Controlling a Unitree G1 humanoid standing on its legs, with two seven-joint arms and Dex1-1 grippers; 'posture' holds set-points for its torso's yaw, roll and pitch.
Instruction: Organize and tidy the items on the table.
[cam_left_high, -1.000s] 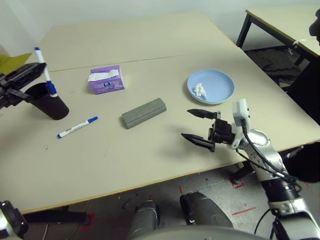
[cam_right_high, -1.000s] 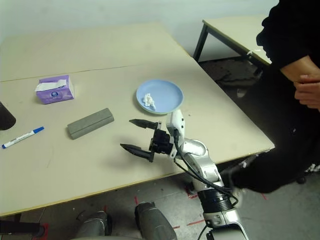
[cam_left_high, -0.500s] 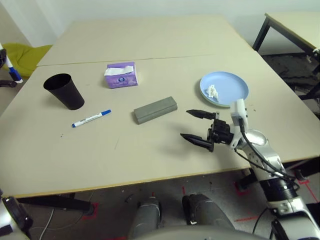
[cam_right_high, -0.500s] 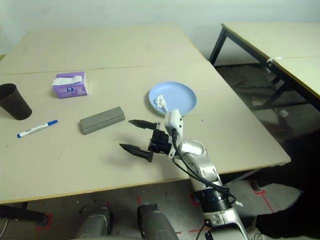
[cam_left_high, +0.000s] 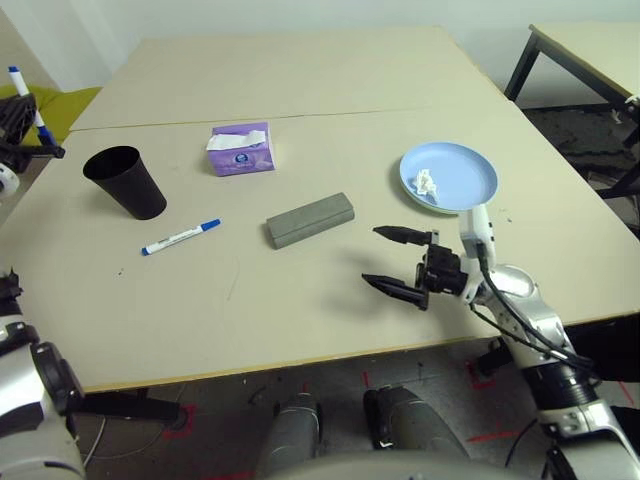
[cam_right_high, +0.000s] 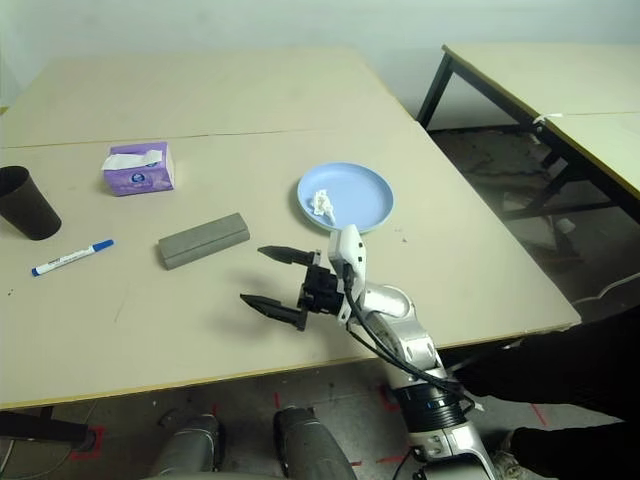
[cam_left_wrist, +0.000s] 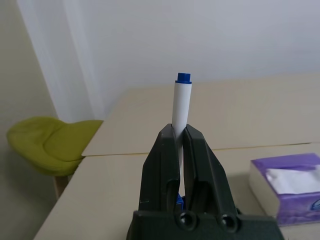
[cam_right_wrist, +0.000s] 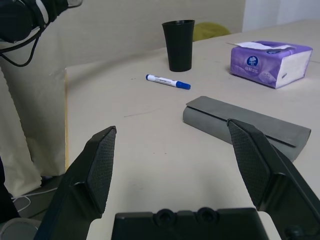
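Observation:
The robot's left gripper will release the white pen inside the opening of the black cup (cam_left_high: 112, 165).
At the far left, beyond the table's edge, my left gripper (cam_left_high: 28, 120) is shut on a white pen with a blue cap (cam_left_wrist: 181, 102), held upright. It stands left of the black cup (cam_left_high: 125, 182). A second pen (cam_left_high: 180, 237) lies on the table (cam_left_high: 300, 90) in front of the cup. The grey glasses case (cam_left_high: 312, 220) lies mid-table. A crumpled white tissue (cam_left_high: 427, 183) sits in the light blue plate (cam_left_high: 465, 165). My right gripper (cam_left_high: 372, 255) hovers open above the table, in front of the case and the plate, with nothing between its fingers (cam_right_wrist: 102, 160).
A purple tissue box (cam_left_high: 240, 150) stands behind the case. A green chair (cam_left_wrist: 50, 145) sits off the table's left side. A second table (cam_left_high: 590, 50) stands at the far right. Dark clothing (cam_right_high: 570, 370) shows by the front right corner.
The camera has shifted. My left gripper has carried its pen from just over the cup out to the left, past the table edge. My right gripper has hardly moved.

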